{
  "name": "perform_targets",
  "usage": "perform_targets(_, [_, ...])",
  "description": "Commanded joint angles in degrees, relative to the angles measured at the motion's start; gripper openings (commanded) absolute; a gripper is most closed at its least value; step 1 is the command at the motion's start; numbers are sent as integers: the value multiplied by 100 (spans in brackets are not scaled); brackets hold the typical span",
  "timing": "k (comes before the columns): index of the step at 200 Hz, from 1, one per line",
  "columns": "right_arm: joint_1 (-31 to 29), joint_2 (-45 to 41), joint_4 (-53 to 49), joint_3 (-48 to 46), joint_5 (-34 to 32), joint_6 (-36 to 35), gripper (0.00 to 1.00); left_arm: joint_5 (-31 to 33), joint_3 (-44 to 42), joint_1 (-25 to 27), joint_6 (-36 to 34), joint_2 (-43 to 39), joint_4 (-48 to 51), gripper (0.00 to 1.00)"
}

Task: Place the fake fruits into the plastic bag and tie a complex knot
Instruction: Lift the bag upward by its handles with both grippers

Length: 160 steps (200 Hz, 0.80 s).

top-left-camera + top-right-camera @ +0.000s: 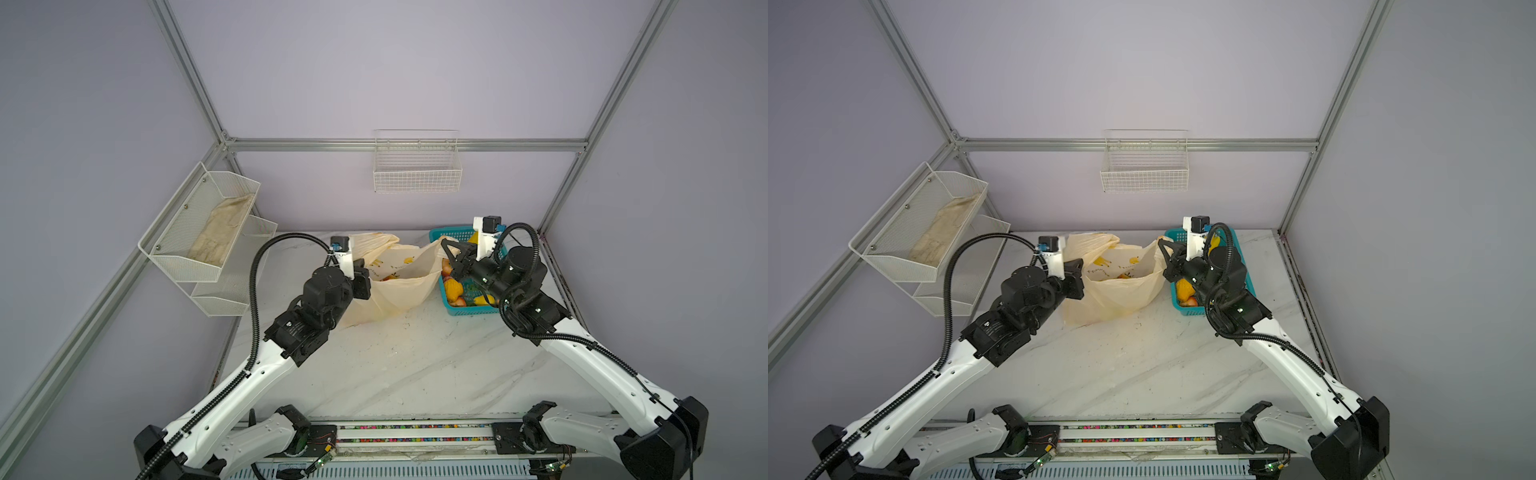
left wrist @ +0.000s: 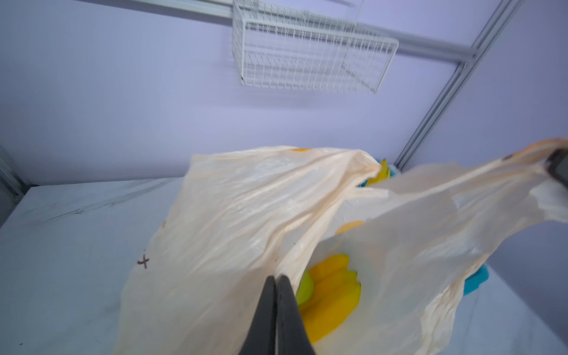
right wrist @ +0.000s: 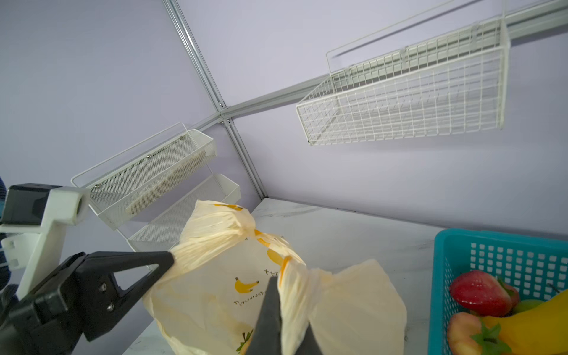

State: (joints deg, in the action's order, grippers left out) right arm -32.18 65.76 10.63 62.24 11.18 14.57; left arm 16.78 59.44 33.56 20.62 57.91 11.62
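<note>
Next, I open my left gripper, as it pinches the lower edge of the bag handle, and take the handle's loose top [image 3: 227, 216] while my right gripper holds the other handle.
The cream-yellow plastic bag [image 1: 399, 291] [image 1: 1117, 295] stands open at the back middle of the table. My left gripper [image 1: 362, 277] [image 2: 276, 279] is shut on the bag's left handle strip. My right gripper [image 1: 448, 247] [image 3: 284, 287] is shut on the right handle strip, so both strips are drawn apart and no knot is in view. Inside the bag lie a yellow banana bunch [image 2: 332, 295] and a green pear [image 2: 305, 287]. More fake fruits, among them a strawberry [image 3: 479, 292] and a banana [image 3: 534, 322], sit in the basket under my right arm.
The teal perforated basket [image 1: 469, 311] [image 3: 491, 255] stands right of the bag, near the right wall. A white wire basket [image 1: 417, 170] hangs on the back wall. A white mesh shelf [image 1: 166, 253] on the left wall holds a beige cloth [image 1: 220, 232].
</note>
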Motion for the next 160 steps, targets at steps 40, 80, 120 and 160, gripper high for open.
perform_targets(40, [27, 26, -75, 759, 271, -314, 0, -1331, -477, -858, 1767, -214, -1368, 0])
perform_targets(80, [28, 35, -76, 345, 314, -321, 0, -1604, -1294, -860, 2138, -422, -1488, 0])
perform_targets(120, [26, 104, -216, 10, 435, -318, 0, -1551, -1777, -869, 1581, -737, -1111, 38])
perform_targets(160, [28, 140, -447, 216, 575, -633, 0, -1768, -965, -878, 221, -1031, -110, 76])
